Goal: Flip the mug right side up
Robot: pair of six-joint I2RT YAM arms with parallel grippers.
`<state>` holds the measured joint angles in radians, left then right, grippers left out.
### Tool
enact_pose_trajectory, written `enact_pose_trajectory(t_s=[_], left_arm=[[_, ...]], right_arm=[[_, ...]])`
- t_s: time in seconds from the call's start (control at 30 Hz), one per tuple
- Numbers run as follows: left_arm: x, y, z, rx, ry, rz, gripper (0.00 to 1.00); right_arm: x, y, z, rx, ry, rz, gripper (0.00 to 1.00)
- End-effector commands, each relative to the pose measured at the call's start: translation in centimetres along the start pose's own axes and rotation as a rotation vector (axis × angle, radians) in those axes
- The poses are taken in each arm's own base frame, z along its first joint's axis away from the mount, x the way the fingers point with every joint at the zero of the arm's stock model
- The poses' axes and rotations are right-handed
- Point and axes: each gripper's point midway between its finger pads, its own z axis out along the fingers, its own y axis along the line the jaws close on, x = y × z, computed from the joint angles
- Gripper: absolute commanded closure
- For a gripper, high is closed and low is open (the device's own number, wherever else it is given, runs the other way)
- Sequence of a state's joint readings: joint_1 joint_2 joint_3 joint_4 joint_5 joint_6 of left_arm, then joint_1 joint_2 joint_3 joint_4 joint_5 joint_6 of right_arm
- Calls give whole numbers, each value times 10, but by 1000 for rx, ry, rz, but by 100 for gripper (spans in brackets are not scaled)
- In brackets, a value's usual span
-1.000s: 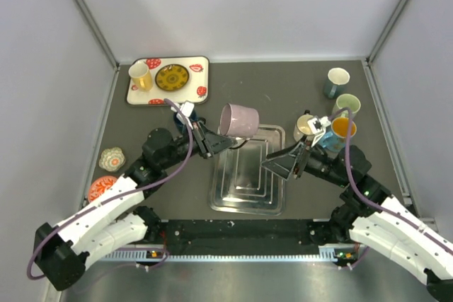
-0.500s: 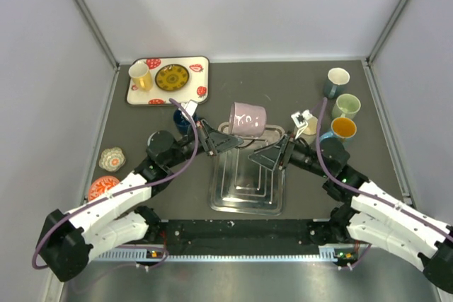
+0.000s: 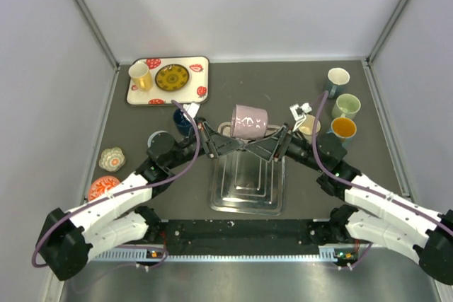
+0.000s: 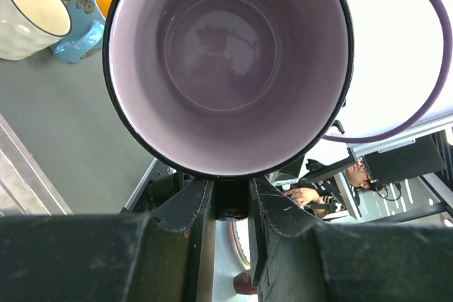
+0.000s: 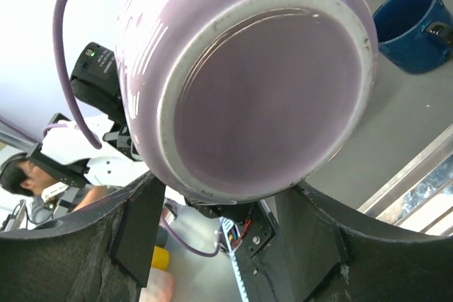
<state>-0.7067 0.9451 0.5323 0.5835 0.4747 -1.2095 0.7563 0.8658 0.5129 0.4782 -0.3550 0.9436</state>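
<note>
My right gripper needs to reach under and close on the mug's handle point(image 4: 231, 200) before my left gripper opens, as my right gripper's fingers are still spread below the mug's base.
The purple mug point(image 3: 249, 121) is held in the air above the far end of the metal tray point(image 3: 248, 189), lying on its side. My left gripper point(image 3: 224, 143) is shut on the mug's handle. In the left wrist view its open mouth point(image 4: 226, 61) faces the camera, and the gripper point(image 4: 230, 190) pinches a dark part just under the rim. My right gripper point(image 3: 273, 146) is open. In the right wrist view the mug's base point(image 5: 269, 97) fills the frame, with the gripper point(image 5: 223, 199) spread to either side below it.
A strawberry-patterned tray point(image 3: 200, 70) with a yellow cup and plate stands at the back left. A dark blue cup point(image 3: 182, 122) is beside the left arm. Several cups point(image 3: 345, 106) stand at the right. Two small dishes point(image 3: 112, 158) lie at the left edge.
My right gripper has moved left to the mug's base, still open. The left gripper has shifted the mug slightly right and turned it more level.
</note>
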Motion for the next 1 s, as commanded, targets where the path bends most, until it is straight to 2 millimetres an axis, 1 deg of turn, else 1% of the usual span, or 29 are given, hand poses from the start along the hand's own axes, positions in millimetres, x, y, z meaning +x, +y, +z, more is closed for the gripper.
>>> enact_pose_trajectory(t_s=[0.0, 0.1, 0.13, 0.17, 0.2, 0.37, 0.5, 0.53, 0.67, 0.7, 0.77, 0.8, 0.93, 0.97], left_arm=[[-5, -35, -1, 137, -17, 79, 100], [-1, -34, -1, 136, -1, 83, 100], [-1, -33, -1, 134, 0, 84, 100], [0, -32, -1, 131, 2, 85, 100], [0, -32, -1, 131, 4, 84, 100], [4, -28, -3, 125, 15, 81, 100], [7, -26, -5, 119, 21, 84, 100], [6, -27, -6, 122, 18, 90, 100], [7, -22, -8, 100, 15, 100, 100], [7, -22, -9, 98, 10, 113, 100], [5, -23, -11, 97, -4, 127, 100], [4, -23, -12, 97, -13, 139, 100], [-3, -30, -14, 96, -46, 177, 100], [-2, -31, -14, 98, -44, 191, 100]], right_arm=[[-34, 34, 6, -93, -109, -37, 40], [-36, 30, 8, -78, -122, -26, 49], [-38, 30, 9, -79, -128, -27, 55], [-39, 29, 10, -75, -134, -21, 57], [-39, 29, 11, -75, -136, -20, 63], [-45, 31, 15, -85, -148, -4, 73], [-44, 25, 20, -61, -140, 15, 100], [-44, 23, 21, -55, -134, 18, 100], [-41, 11, 25, 13, -105, 20, 100], [-37, 4, 25, 42, -89, 22, 100], [-37, 0, 24, 67, -90, 18, 100], [-33, -7, 24, 98, -70, 19, 100], [-31, -13, 25, 142, -53, 23, 100], [-31, -14, 24, 150, -51, 21, 98]])
